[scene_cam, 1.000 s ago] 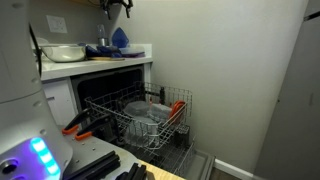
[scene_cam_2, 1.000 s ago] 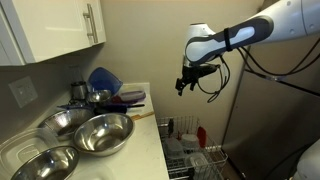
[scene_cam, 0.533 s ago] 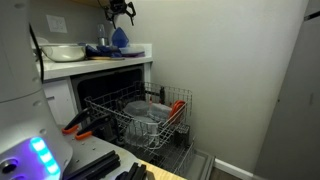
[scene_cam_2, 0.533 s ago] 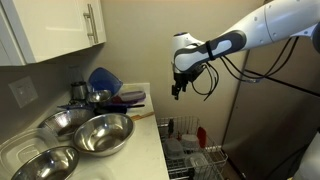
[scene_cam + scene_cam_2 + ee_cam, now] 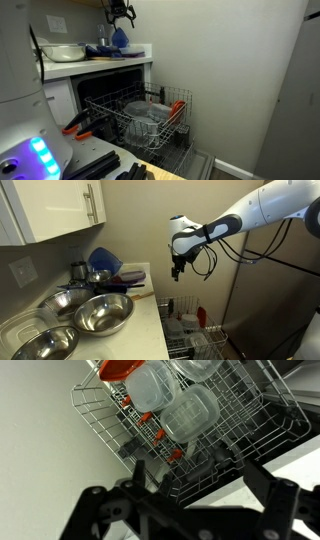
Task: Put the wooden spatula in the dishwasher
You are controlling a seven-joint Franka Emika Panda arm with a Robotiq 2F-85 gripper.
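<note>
The robot's gripper needs to next go to the handle's end (image 5: 121,56) on the wooden spatula, at the end of the counter by the rack, and close there.
The dishwasher (image 5: 98,96) stands open under the counter with its grey wire rack (image 5: 150,122) pulled out; the rack also shows in an exterior view (image 5: 192,332) and in the wrist view (image 5: 215,435). A slim brownish stick that looks like the wooden spatula (image 5: 143,295) lies on the counter's edge beside the metal bowls. My gripper (image 5: 177,273) hangs in the air above the counter's end and the rack, and shows at the top of an exterior view (image 5: 120,12). In the wrist view its fingers (image 5: 200,500) are spread apart and hold nothing.
Several steel bowls (image 5: 98,312) and a blue item (image 5: 103,258) crowd the counter (image 5: 95,62). The rack holds clear plastic containers (image 5: 190,415) and an orange-red lid (image 5: 177,108). A wall stands behind the rack, and white cabinets (image 5: 55,210) hang above the counter.
My gripper has moved left towards the counter and slightly down, most of it in the first half second. It stays open and empty. Nothing else has moved.
</note>
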